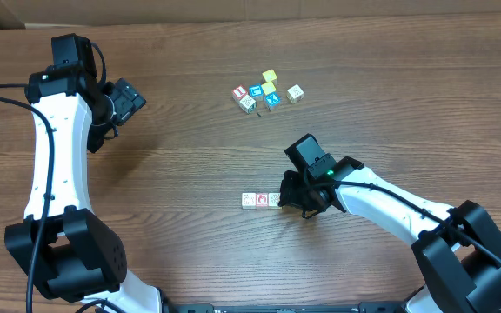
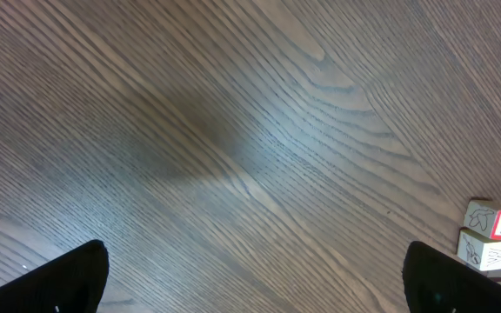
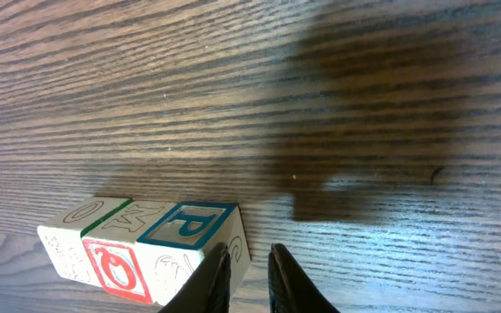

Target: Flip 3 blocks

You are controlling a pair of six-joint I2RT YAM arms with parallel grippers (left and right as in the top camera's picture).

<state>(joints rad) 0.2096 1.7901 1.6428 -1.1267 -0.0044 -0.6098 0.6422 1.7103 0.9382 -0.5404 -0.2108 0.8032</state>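
Next, I close my left gripper empty at the outer side (image 1: 242, 201) of the row's end block farthest from my right gripper.
Three blocks lie touching in a short row at the table's centre. In the overhead view they are the left block (image 1: 249, 200), the middle block (image 1: 262, 200) with a red ring symbol, and the right block (image 1: 274, 200). In the right wrist view the right block (image 3: 190, 226) shows a blue letter P on top, and the red ring face (image 3: 116, 265) points toward the camera. My right gripper (image 3: 249, 249) (image 1: 296, 202) sits low at the row's right end. Its fingers stand a narrow gap apart with only table between them, the left one against the end block. My left gripper (image 1: 133, 97) (image 2: 263, 283) hangs wide open and empty, far to the left.
A loose cluster of other cubes (image 1: 263, 91) lies at the back centre. It includes yellow cubes (image 1: 270, 76), blue-faced ones and a cream cube (image 1: 295, 93). The edge of that cluster (image 2: 490, 248) shows at the lower right of the left wrist view. A black cable runs along the table's left side.
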